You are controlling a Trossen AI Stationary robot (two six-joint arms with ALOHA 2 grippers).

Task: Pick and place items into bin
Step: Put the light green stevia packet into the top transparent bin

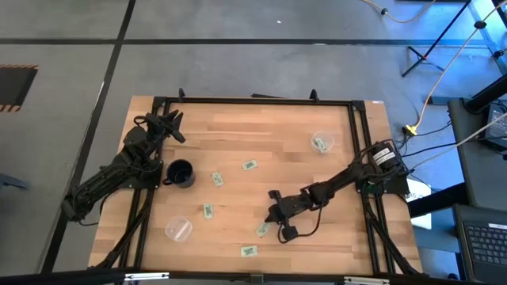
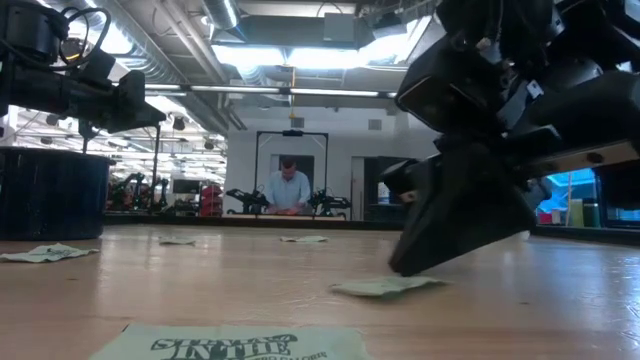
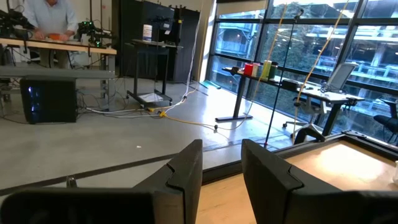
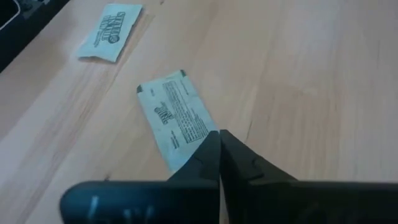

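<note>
Next, I release the pale green packet from my right gripper inside the far clear plastic cup [image 1: 322, 142], with the packet that is already there.
Several pale green packets lie flat on the wooden table: one [image 1: 216, 180] near the black cup [image 1: 181, 172], one [image 1: 249, 165] mid-table, one [image 1: 207, 210], one [image 1: 249, 251] at the near edge. My right gripper [image 1: 275, 215] is low over the near middle, shut on a packet [image 4: 177, 115], also visible as packet [image 1: 262, 229] and packet [image 2: 385, 286]. My left gripper [image 3: 222, 168] is open, raised over the far left corner as gripper [image 1: 170, 124], holding nothing. My right gripper pinches the packet's near end [image 4: 198, 148] between its two shut fingertips [image 4: 211, 155]. The fingers slant down at it from above, on the table's right side. The rest of the packet lies flat on the table [image 4: 298, 81].
A clear plastic cup [image 1: 321, 143] with a packet inside sits at the far right, another clear cup [image 1: 178, 229] at the near left. A black frame [image 1: 253, 100] borders the table. Another packet [image 4: 112, 32] lies just beyond the held one. A person [image 2: 288, 188] stands far behind the table.
</note>
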